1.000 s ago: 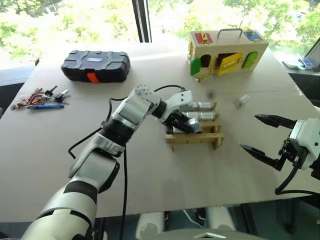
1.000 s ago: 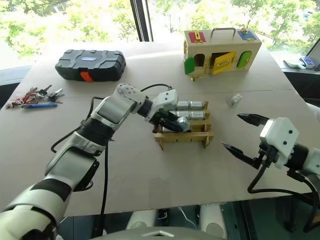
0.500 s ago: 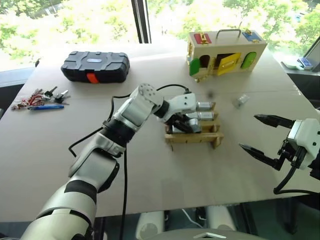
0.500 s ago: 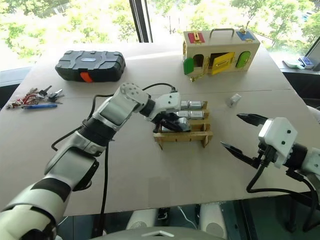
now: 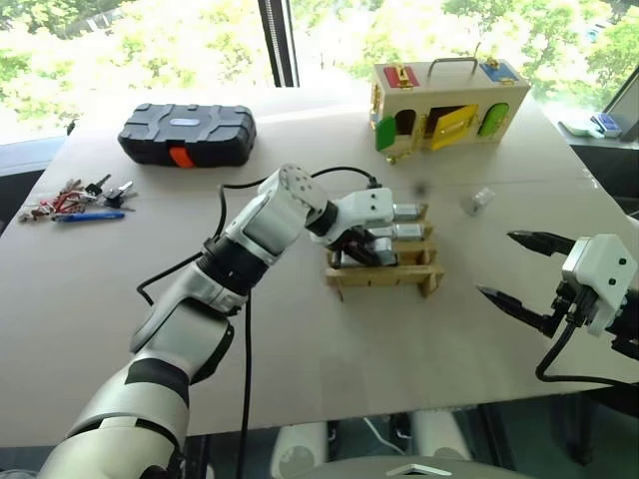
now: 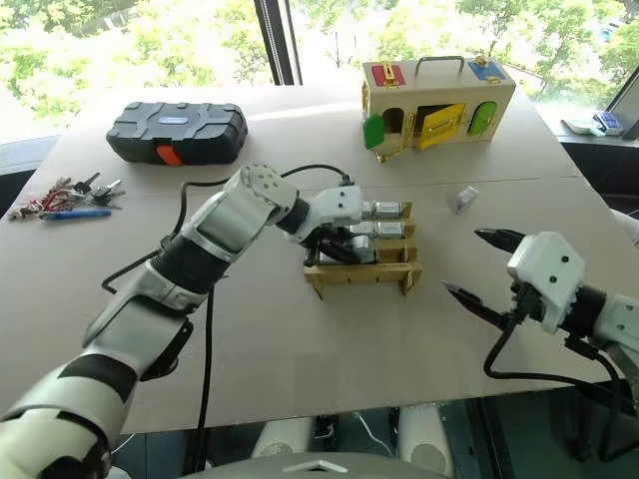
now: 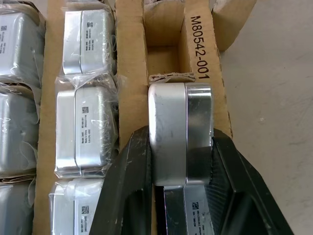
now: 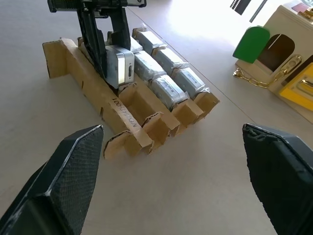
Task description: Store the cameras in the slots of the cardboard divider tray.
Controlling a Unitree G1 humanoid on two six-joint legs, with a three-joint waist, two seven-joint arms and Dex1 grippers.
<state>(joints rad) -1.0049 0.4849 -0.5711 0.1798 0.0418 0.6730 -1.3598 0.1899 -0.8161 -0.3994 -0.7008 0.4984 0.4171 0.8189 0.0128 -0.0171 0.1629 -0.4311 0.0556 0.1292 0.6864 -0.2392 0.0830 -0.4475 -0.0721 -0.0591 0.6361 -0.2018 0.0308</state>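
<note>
The next step for my right gripper is to close on the sides of the loose camera (image 5: 477,203) that lies on the table in front of the wooden box.
The cardboard divider tray (image 5: 384,280) sits mid-table, with several plastic-wrapped silver cameras (image 7: 85,127) filling its back rows. My left gripper (image 5: 355,245) is shut on a bare silver camera (image 7: 168,107) and holds it over the near row, against a divider (image 7: 129,58). The right wrist view looks across at that held camera (image 8: 121,68) standing at the tray's near wall (image 8: 88,83). One loose camera in clear plastic lies on the table to the tray's far right. My right gripper (image 5: 496,264) hovers open to the right of the tray, holding nothing.
At the back left lies a black case (image 5: 186,132). The pale wooden box with coloured doors (image 5: 449,100) stands at the back right. Keys with a blue pen (image 5: 80,200) lie at the left edge. Bare table stretches in front of the tray.
My left wrist has turned a little over the tray, still gripping the camera. The right gripper has stayed where it was.
</note>
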